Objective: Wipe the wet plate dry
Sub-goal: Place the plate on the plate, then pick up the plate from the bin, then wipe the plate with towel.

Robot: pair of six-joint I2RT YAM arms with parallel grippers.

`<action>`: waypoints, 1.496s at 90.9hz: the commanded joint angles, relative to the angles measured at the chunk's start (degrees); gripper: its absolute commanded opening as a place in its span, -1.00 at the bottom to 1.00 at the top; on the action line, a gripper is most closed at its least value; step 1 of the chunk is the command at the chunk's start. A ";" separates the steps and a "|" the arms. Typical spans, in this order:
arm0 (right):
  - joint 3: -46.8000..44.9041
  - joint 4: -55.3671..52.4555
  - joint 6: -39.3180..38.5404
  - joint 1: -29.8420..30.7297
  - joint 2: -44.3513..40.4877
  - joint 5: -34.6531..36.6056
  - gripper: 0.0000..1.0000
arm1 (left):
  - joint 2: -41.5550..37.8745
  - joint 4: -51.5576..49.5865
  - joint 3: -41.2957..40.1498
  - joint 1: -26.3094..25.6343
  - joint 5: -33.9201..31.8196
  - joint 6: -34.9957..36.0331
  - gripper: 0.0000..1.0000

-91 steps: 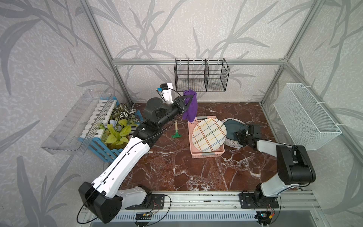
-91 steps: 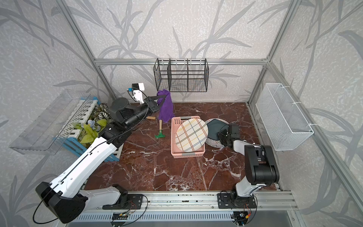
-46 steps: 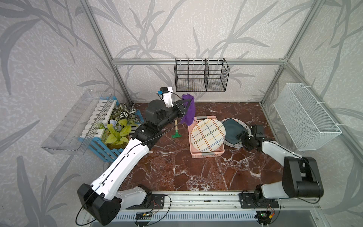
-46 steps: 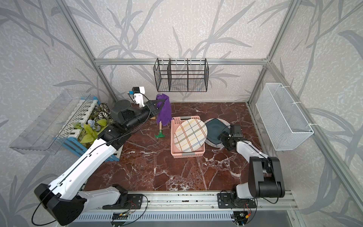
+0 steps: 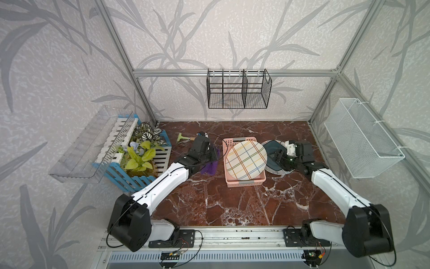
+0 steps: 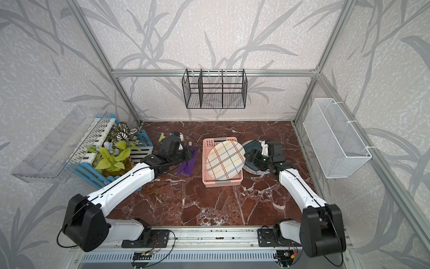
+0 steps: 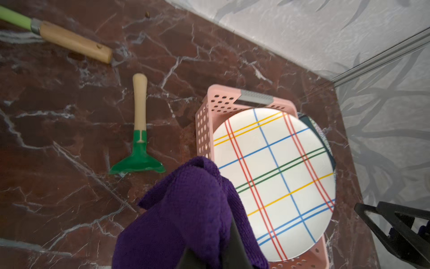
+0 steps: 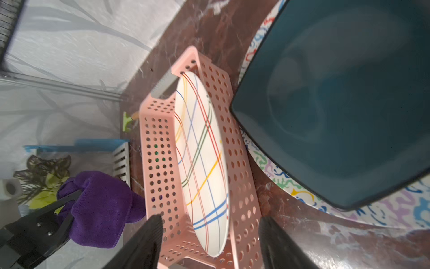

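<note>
The white plate leans on the pink basket's side, so next my right gripper grabs the plate's rim (image 5: 265, 158) and lifts the plate clear before my left gripper wipes.
A white plate with coloured crossing lines (image 5: 246, 160) (image 6: 225, 160) (image 7: 274, 181) (image 8: 200, 151) leans in a pink perforated basket (image 5: 244, 182) (image 7: 209, 111) (image 8: 158, 144). To its left, my left gripper (image 5: 210, 154) (image 6: 189, 154) (image 7: 214, 251) is shut on a purple cloth (image 5: 210, 167) (image 6: 186, 167) (image 7: 186, 209) (image 8: 102, 205) that hangs to the table. A dark teal square plate (image 5: 271, 151) (image 8: 337, 104) lies on a patterned round plate (image 8: 384, 209) right of the basket. My right gripper (image 5: 278, 158) (image 6: 252, 158) (image 8: 209, 235) stands open over them, holding nothing.
A green scraper with a wooden handle (image 7: 139, 149) and a second wooden-handled tool (image 7: 74, 44) (image 5: 183, 137) lie behind the left gripper. A blue planter (image 5: 139, 160) stands at the left. A black wire rack (image 5: 238, 89) and a white wire basket (image 5: 363, 139) hang on the walls.
My left arm has come down from above the basket's back left corner, bringing the cloth low beside the basket. My right gripper has opened wider by the teal plate and its arm has stretched out.
</note>
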 commanded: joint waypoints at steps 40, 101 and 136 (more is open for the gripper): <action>7.80 8.77 4.28 9.13 7.90 -8.35 -0.38 | 15.05 15.63 -2.32 -3.13 13.30 -3.21 -1.00; 10.83 5.95 5.10 12.58 2.14 -1.50 -1.00 | -4.24 2.40 7.14 -1.53 6.80 0.70 -1.00; 10.55 25.10 28.18 17.09 -8.56 1.95 -1.00 | 4.44 15.38 13.12 -15.05 12.11 -8.76 -1.00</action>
